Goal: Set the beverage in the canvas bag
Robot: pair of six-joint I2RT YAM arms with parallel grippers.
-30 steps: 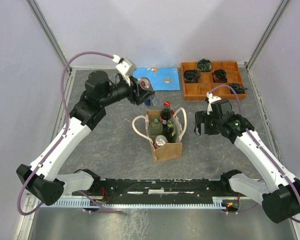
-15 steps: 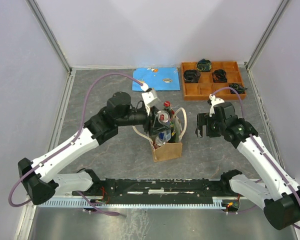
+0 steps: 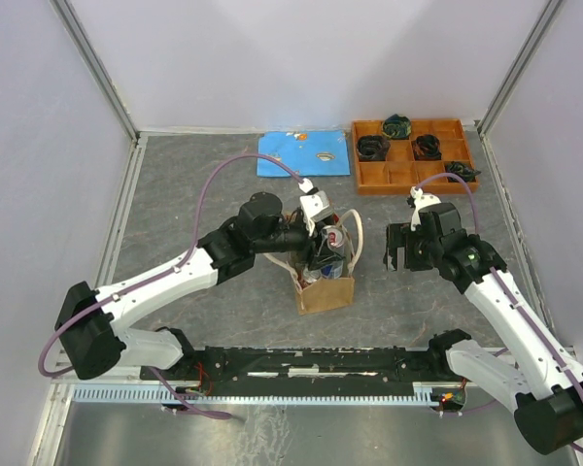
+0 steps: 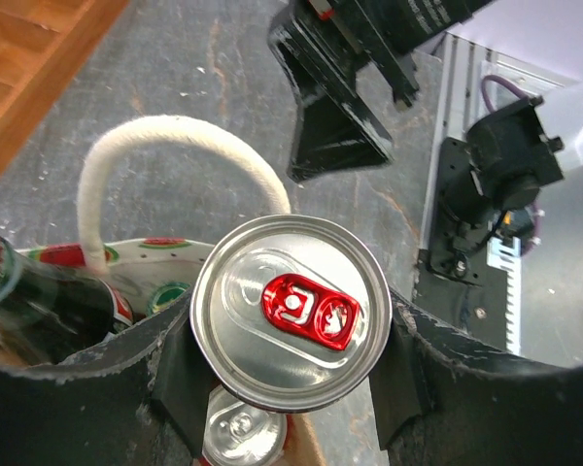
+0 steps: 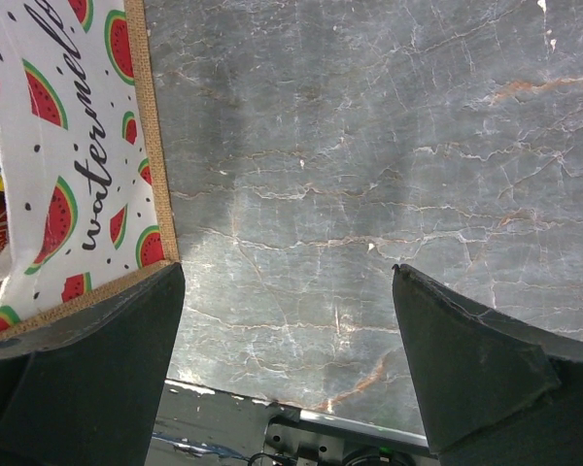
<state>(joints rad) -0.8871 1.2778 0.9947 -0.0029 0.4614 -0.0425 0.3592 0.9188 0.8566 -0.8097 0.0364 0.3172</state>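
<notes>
Next, my left gripper releases the beverage can, now at the bag's open top, inside the canvas bag's near corner (image 3: 341,265) (image 4: 303,316), between the other can and the cream handle.
A silver beverage can (image 4: 290,311) with a red pull tab is clamped between the black fingers of my left gripper (image 4: 291,361), which hangs right over the canvas bag's (image 3: 325,291) open mouth. From above, the can (image 3: 335,236) shows at the bag's top. Inside the bag are a dark bottle (image 4: 39,301) and another silver can (image 4: 238,432). One cream loop handle (image 4: 175,136) arcs beyond the can. My right gripper (image 3: 396,248) hovers to the right of the bag, open and empty (image 5: 290,330), with the bag's watermelon-print outer side (image 5: 68,146) at its left.
An orange compartment tray (image 3: 413,155) with dark items sits at the back right, and a blue sheet (image 3: 306,153) lies at the back middle. The table's metal rail (image 5: 350,427) runs along the near edge.
My left arm has swung from the back left toward the middle, carrying the can over the bag's mouth. The right arm has barely shifted.
</notes>
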